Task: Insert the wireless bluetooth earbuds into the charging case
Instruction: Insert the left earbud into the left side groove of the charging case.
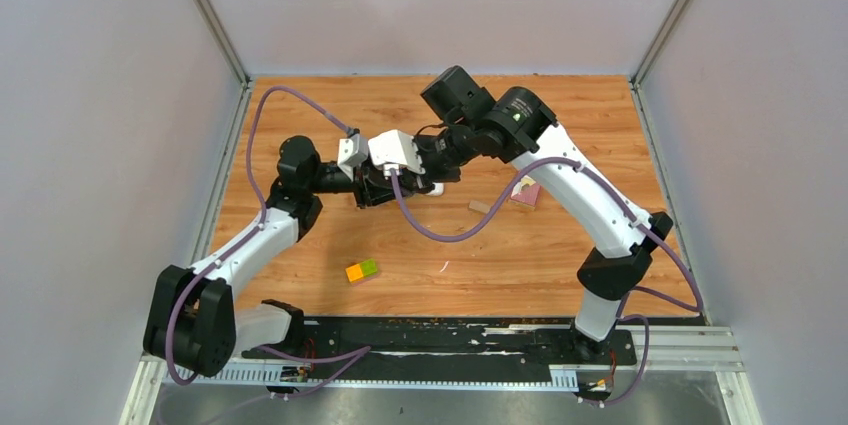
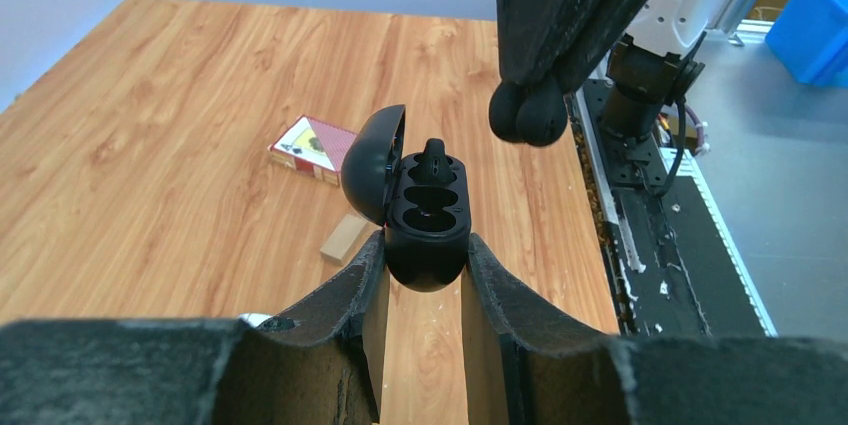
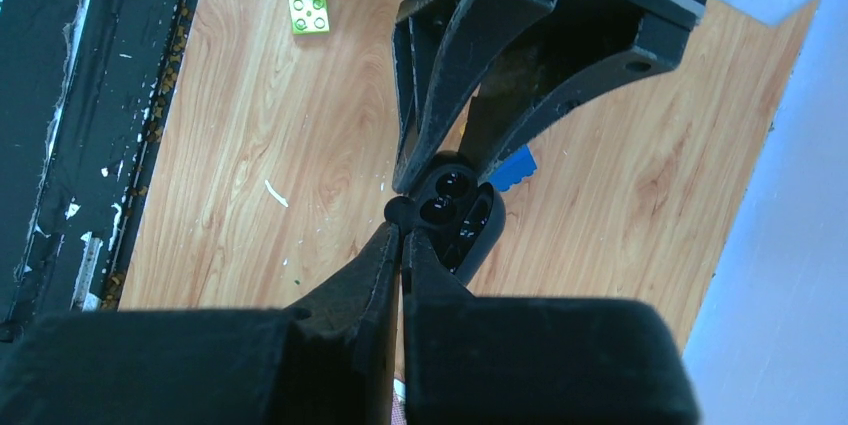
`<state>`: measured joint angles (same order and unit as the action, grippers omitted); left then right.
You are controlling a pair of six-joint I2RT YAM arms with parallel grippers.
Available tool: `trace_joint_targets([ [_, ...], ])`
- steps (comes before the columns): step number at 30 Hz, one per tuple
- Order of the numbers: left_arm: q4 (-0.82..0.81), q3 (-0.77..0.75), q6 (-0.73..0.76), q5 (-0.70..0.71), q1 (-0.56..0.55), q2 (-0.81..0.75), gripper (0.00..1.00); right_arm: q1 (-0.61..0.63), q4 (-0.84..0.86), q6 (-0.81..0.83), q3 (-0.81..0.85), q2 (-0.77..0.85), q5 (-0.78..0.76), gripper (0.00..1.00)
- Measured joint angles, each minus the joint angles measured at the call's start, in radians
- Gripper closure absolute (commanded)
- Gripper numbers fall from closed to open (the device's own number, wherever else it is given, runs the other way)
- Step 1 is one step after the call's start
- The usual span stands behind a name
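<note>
Next, I release the black charging case on the table (image 1: 430, 236) just behind the thin white sliver with my left gripper.
My left gripper (image 2: 425, 250) is shut on the black charging case (image 2: 428, 220) and holds it above the table with its lid (image 2: 370, 160) open to the left. One black earbud (image 2: 433, 157) stands in the far slot; the near slot is empty. My right gripper (image 3: 403, 228) is shut on a small black rounded earbud (image 3: 399, 210), just beside the case's rim (image 3: 462, 207). In the left wrist view that gripper (image 2: 527, 113) hangs above and to the right of the case. The grippers meet at mid-table (image 1: 400, 180). No white earbuds are in view.
An orange and green block (image 1: 361, 270) lies at the front, with a thin white sliver (image 1: 444, 266) to its right. A small wooden block (image 1: 481, 207) and a pink card box (image 1: 525, 192) lie to the right. A blue block (image 3: 515, 167) lies under the grippers.
</note>
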<state>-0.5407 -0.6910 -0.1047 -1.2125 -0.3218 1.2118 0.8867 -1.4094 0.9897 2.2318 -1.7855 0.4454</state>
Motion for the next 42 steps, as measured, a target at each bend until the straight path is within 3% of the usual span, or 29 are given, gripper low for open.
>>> trace_joint_targets([
  [13,-0.197,0.043,-0.1,0.001,-0.024,-0.004,1.0,0.031,0.0,-0.032,0.0,-0.018,-0.07,1.0],
  [39,-0.235,0.055,-0.126,0.013,-0.031,-0.004,1.0,0.031,0.04,-0.094,0.0,-0.04,-0.102,1.0],
  [42,-0.237,0.055,-0.133,0.016,-0.031,-0.004,1.0,0.031,0.042,-0.095,0.0,-0.041,-0.102,0.87],
])
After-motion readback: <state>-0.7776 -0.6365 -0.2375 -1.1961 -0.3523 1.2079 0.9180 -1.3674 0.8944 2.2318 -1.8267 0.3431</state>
